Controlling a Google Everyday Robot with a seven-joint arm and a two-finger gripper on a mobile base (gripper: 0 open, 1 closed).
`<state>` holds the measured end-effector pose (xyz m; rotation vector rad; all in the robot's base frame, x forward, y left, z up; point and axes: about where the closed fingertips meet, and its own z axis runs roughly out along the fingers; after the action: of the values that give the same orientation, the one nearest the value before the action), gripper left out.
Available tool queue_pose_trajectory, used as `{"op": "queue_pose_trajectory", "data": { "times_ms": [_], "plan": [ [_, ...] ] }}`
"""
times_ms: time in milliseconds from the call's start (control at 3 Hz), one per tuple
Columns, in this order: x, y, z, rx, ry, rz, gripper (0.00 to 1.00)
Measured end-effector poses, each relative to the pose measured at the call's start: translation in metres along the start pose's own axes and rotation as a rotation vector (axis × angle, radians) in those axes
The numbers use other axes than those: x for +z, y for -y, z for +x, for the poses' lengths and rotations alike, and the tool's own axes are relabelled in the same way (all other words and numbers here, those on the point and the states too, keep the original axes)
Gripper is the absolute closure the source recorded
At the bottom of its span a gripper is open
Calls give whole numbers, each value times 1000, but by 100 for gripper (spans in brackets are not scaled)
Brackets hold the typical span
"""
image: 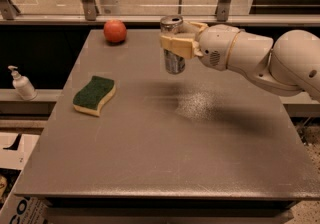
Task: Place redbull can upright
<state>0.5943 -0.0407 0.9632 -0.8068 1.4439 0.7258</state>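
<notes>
I will let go of the redbull can, now held upright over the table's far middle, with my gripper, upright on the grey table (184, 88) across from the sponge, beside the shiny patch.
The redbull can (173, 60) is a slim silver can with a shiny top, held upright over the far middle of the grey table (160, 158). My gripper (176, 43) comes in from the right on a white arm (260, 58). Its tan fingers (178, 46) are shut around the can's upper half. The can's base is well above the table surface.
A green and yellow sponge (94, 95) lies at the left of the table. A red apple (115, 31) sits at the far left edge. A white pump bottle (21, 83) stands on a ledge left of the table. A glass rail runs behind.
</notes>
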Motion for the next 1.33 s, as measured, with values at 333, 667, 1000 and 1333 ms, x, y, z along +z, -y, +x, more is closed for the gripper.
{"op": "queue_pose_trajectory", "data": {
  "times_ms": [333, 667, 1000, 1333],
  "plan": [
    [0, -1, 3, -32, 25, -11, 100],
    [-6, 2, 10, -70, 60, -26, 100],
    [-11, 5, 19, -102, 80, -41, 100],
    [-17, 8, 30, -121, 74, -50, 100]
  ]
}}
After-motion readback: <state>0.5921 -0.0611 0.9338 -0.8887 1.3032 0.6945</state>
